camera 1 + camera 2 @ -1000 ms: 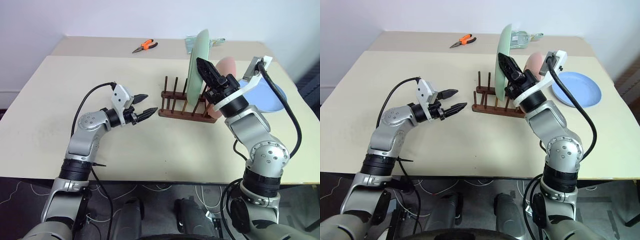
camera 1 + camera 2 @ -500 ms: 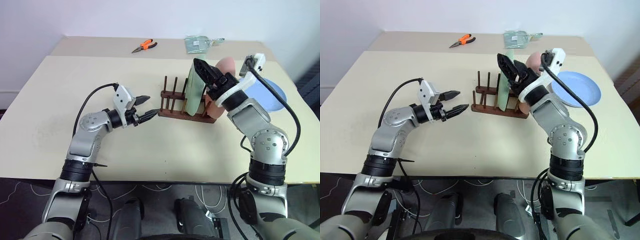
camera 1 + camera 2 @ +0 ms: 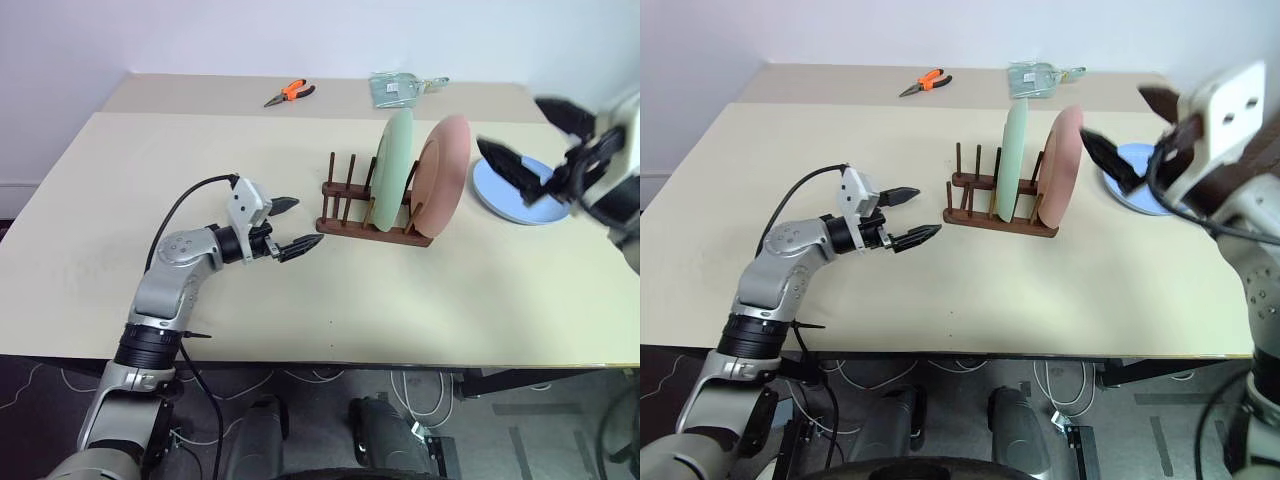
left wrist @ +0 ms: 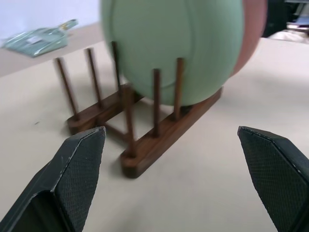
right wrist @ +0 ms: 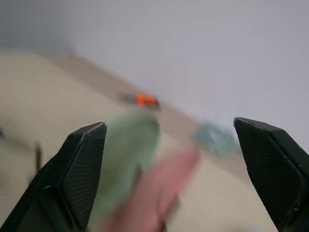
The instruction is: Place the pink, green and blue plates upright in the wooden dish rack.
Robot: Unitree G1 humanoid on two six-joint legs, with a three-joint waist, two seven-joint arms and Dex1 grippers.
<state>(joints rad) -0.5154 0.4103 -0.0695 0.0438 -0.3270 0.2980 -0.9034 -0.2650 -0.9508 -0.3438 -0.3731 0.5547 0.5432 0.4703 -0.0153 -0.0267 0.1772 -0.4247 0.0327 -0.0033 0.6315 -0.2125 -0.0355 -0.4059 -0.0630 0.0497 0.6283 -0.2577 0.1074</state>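
The robot's right gripper needs to next move down to the blue plate's near edge [image 3: 538, 222], on the side of the plate away from the clear green dustpan, and close there.
The wooden dish rack [image 3: 347, 214] stands mid-table. The green plate [image 3: 393, 170] stands upright between its pegs, and the pink plate [image 3: 443, 165] stands upright just right of it at the rack's end. The blue plate [image 3: 524, 204] lies flat on the table to the right. My right gripper [image 3: 510, 123] hovers open and empty above the blue plate, apart from the rack. My left gripper [image 3: 302, 223] is open and empty just left of the rack, pointing at it. The left wrist view looks at the rack [image 4: 145, 145] and the green plate [image 4: 174, 43] close up.
Orange-handled pliers [image 3: 290, 92] and a clear green dustpan [image 3: 400, 86] lie on the far part of the table. The table's right edge [image 3: 610, 220] runs close past the blue plate.
My right gripper lowered the green plate into the rack, let go and swung away to the right, rolling as it went. My left gripper's fingers opened wider in place.
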